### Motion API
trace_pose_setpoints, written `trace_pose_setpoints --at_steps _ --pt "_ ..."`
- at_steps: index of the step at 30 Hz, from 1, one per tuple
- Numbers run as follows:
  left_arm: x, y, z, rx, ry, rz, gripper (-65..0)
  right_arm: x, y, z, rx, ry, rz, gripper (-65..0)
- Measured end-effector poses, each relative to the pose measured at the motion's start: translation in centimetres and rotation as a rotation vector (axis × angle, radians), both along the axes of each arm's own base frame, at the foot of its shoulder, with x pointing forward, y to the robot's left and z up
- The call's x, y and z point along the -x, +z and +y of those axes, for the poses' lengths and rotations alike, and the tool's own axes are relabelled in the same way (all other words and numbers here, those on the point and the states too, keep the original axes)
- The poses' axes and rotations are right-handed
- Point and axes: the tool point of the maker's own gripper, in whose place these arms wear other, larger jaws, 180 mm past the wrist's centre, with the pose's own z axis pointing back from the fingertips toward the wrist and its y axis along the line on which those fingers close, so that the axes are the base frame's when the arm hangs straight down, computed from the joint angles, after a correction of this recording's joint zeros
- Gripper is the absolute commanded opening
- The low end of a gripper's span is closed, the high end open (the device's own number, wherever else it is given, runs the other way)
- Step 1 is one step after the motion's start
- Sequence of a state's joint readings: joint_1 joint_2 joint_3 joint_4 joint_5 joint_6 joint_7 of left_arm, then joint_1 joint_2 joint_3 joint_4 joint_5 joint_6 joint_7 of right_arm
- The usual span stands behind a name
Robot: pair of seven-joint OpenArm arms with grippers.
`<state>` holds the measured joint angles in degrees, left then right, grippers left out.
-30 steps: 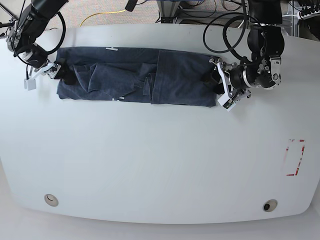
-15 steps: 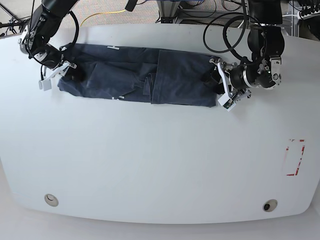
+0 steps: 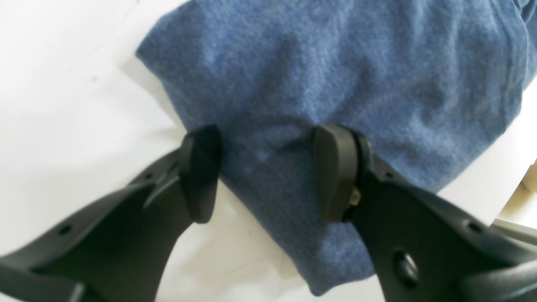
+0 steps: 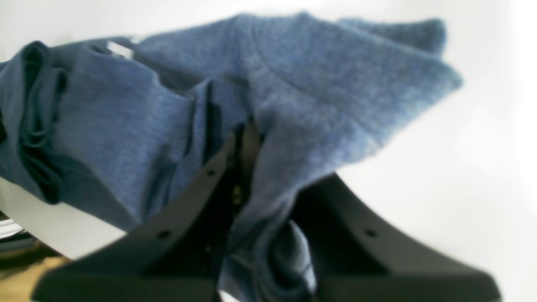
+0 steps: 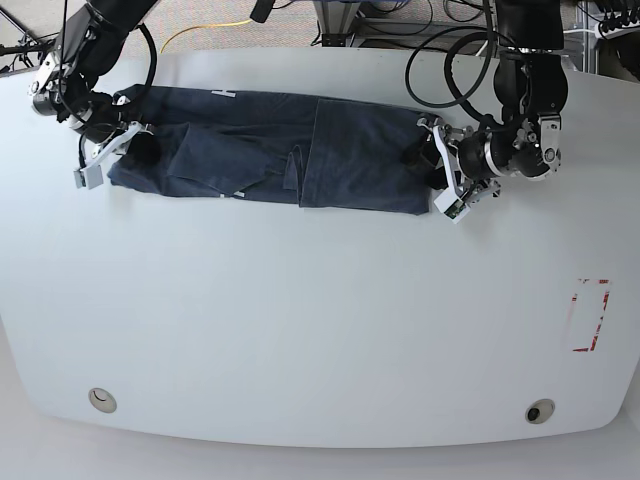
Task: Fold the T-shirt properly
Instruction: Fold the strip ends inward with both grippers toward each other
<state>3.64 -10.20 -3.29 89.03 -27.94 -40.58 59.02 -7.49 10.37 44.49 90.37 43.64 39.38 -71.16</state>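
Next, I let go of the T-shirt's pinched end, now at the folded band's end, with my right gripper over the middle of the folded T-shirt [image 5: 298, 193], by that T-shirt's raised fold.
The dark navy T-shirt [image 5: 260, 140] lies folded into a long band across the far part of the white table [image 5: 320, 320]. My right gripper [image 5: 135, 148] is at the band's left end. In the right wrist view it [image 4: 245, 134] is shut, with a fold of the T-shirt [image 4: 319, 71] pinched between its fingers. At the band's right end sits my left gripper [image 5: 428, 165]. The left wrist view shows it [image 3: 266, 167] open, its two pads [image 3: 201, 172] apart and straddling the edge of the T-shirt [image 3: 335, 63], which lies flat between them.
A red-and-white marking [image 5: 590, 315] sits near the table's right edge. Two round fittings [image 5: 101, 400] [image 5: 540, 411] are set into the front of the table. Cables [image 5: 450, 75] hang at the back near the left arm.
My right gripper has shut on the shirt's left end and shifted slightly; the cloth there is now gathered up in its fingers. The left gripper has stayed put.
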Motion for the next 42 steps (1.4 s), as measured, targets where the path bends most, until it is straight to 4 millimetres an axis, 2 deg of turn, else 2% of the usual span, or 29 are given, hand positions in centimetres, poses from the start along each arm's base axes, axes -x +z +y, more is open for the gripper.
trace_pose_setpoints --at_steps 4,8,11,14,16,20,26,35,39,42 --pt "-1.0 0.3 -1.4 0.010 -0.003 -0.007 -31.9 -1.7 3.5 -0.3 0.073 0.011 -0.084 -65.0" --pt "-1.3 0.1 -2.9 0.055 0.008 0.008 -31.9 -2.2 6.2 -0.4 0.180 0.068 -0.123 -65.0" --pt "-2.4 0.3 -4.2 0.108 0.017 0.009 -31.9 -3.1 7.8 1.0 0.232 0.143 -0.167 -65.0" --pt "-3.1 -0.3 -5.6 0.153 0.064 0.059 -31.8 -4.1 9.7 3.9 0.242 0.227 -0.240 -65.0" --pt "-3.8 -0.3 -6.7 0.209 0.110 0.074 -31.8 -4.3 10.0 5.2 0.239 0.265 -0.259 -65.0" --pt "-4.3 -0.3 -8.9 0.269 0.132 0.105 -31.8 -4.2 9.0 8.3 0.202 0.333 -0.239 -65.0" --pt "-3.8 -0.5 -11.6 0.337 0.129 0.147 -31.8 -5.1 9.4 12.2 0.104 0.359 -0.282 -65.0" --pt "-3.6 -0.8 -11.9 0.322 0.122 0.147 -31.8 -6.9 10.4 14.8 0.044 0.322 -0.332 -65.0" --pt "-3.7 -0.8 -11.9 0.318 0.122 0.145 -31.8 -6.7 9.8 15.1 0.055 0.329 -0.308 -65.0" --pt "-3.7 -0.8 -11.8 0.317 0.122 0.145 -31.8 -6.6 9.6 16.8 0.055 0.380 -0.303 -65.0"
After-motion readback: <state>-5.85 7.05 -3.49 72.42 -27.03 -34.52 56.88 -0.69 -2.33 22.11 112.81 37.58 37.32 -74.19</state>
